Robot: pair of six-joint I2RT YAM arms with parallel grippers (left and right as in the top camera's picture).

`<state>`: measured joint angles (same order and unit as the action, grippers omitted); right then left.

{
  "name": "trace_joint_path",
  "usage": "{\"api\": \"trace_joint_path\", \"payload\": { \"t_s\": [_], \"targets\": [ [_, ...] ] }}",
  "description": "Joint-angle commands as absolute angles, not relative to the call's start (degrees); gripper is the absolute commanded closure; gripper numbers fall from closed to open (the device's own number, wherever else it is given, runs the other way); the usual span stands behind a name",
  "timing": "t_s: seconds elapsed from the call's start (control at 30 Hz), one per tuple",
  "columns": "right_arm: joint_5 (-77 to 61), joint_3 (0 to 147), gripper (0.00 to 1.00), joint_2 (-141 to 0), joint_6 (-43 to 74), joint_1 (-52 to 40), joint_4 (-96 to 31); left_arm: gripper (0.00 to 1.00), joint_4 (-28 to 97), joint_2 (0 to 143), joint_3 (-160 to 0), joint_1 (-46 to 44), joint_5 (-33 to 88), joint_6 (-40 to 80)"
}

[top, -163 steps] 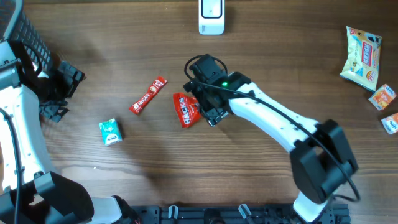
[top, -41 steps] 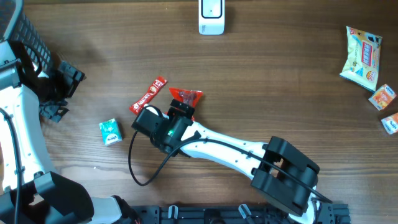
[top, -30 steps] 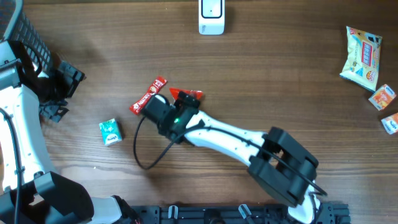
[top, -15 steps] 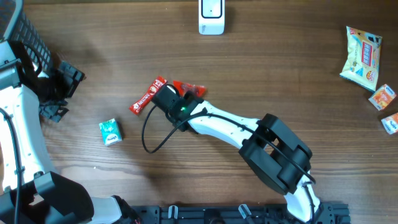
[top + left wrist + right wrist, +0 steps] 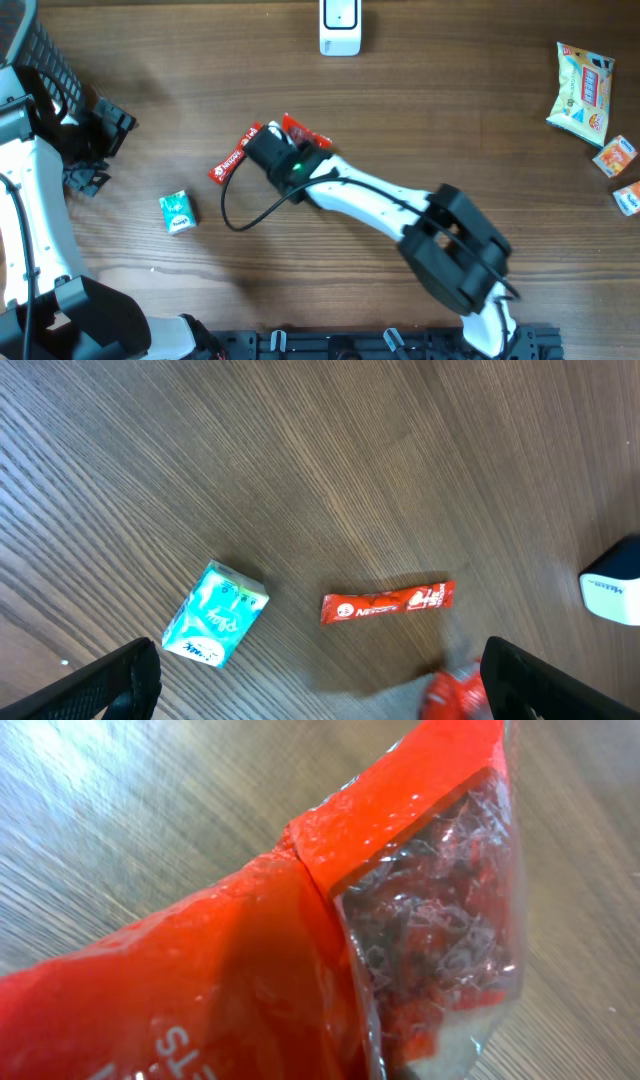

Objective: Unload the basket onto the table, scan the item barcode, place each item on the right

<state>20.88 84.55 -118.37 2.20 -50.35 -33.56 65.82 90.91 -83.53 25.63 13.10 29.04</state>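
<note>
Next, my right gripper opens and lets go of the red snack bag, leaving it on the table just nearer me than the red coffee stick (image 5: 282, 194).
A red snack bag (image 5: 301, 131) with a clear window lies just right of a red coffee stick (image 5: 238, 153). My right gripper (image 5: 287, 139) reaches in from the right and is shut on the bag's near end. In the right wrist view the bag (image 5: 240, 950) fills the frame and hides the fingers. The white scanner (image 5: 340, 27) stands at the far edge of the table. My left gripper (image 5: 103, 148) stays open at the left, well away from the bag. Its wrist view shows the blurred bag (image 5: 455, 695) low between its fingers (image 5: 115, 682).
A teal box (image 5: 178, 212) lies left of the coffee stick (image 5: 388, 602). A yellow snack bag (image 5: 583, 88) and small packets (image 5: 615, 156) sit at the far right. A black basket (image 5: 45, 55) stands at the top left. The scanner (image 5: 612, 586) shows at the left wrist view's right edge.
My right gripper has gone from open to shut on the red bag. The wrist swung toward the far side, and the bag shifted a little that way with it. The left arm stayed still.
</note>
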Motion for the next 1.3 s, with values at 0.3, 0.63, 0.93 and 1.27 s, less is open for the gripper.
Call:
{"api": "trace_joint_path", "payload": {
  "t_s": [0.3, 0.63, 0.93, 1.27],
  "targets": [
    [-38.0, 85.8, 0.96, -104.0, 17.0, -28.3, -33.3, 0.0, 65.8, 91.1, -83.8, 25.8, 12.5, 28.8],
    [-62.6, 73.3, 0.96, -107.4, 25.8, -19.4, -23.3, 0.0, 65.8, 91.1, -83.8, 25.8, 12.5, 28.8],
    [-69.2, 62.3, 0.87, -108.6, 39.2, -19.2, -9.8, 0.0, 65.8, 91.1, -83.8, 25.8, 12.5, 28.8],
    [-59.2, 58.9, 0.01, -108.3, 40.7, -18.3, -10.7, 0.0, 65.8, 91.1, -83.8, 25.8, 12.5, 28.8]
  ]
}}
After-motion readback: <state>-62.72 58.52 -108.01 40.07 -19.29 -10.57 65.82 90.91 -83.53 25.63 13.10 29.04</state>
